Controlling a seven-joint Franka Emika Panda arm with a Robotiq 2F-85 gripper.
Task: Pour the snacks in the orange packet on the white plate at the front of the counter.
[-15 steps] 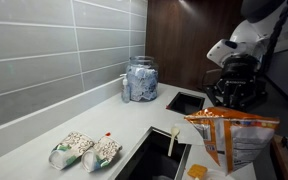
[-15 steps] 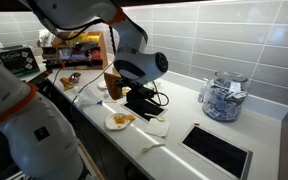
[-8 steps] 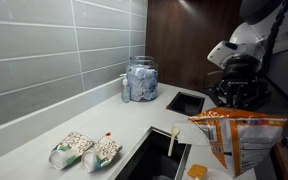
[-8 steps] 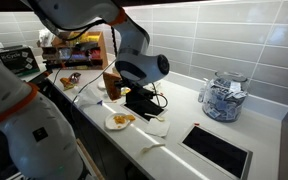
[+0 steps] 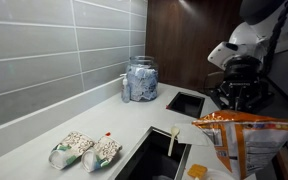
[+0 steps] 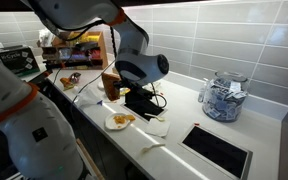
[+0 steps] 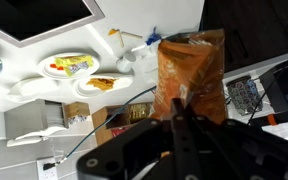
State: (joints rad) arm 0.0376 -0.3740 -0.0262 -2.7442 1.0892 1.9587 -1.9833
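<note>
My gripper is going to release the orange packet on the counter (image 5: 212, 125) between the white plate and the far dark cut-out. The packet is now held above the white plate.
My gripper (image 7: 179, 103) is shut on the orange packet (image 7: 189, 60), which reaches away from the fingers in the wrist view. In an exterior view the packet (image 5: 249, 140) hangs below the black gripper (image 5: 239, 95), over the counter. In an exterior view the packet (image 6: 111, 85) is held beside the arm, above the white plate (image 6: 112, 124). Yellow-orange snacks (image 6: 123, 118) lie on that plate. The wrist view shows two white plates, one (image 7: 52, 72) with yellowish pieces and a smaller one (image 7: 86, 90) with orange snacks (image 7: 104, 83).
Two crushed, patterned paper cups lie on the counter (image 5: 134, 120). A glass jar (image 5: 141, 78) stands by the tiled wall. Dark cut-outs (image 5: 184, 102) (image 5: 154, 158) open in the counter. A white utensil (image 5: 174, 140) lies near the front. Clutter fills the far end (image 6: 69, 55).
The orange packet has shifted a little lower and toward the right edge in an exterior view. The gripper still holds it.
</note>
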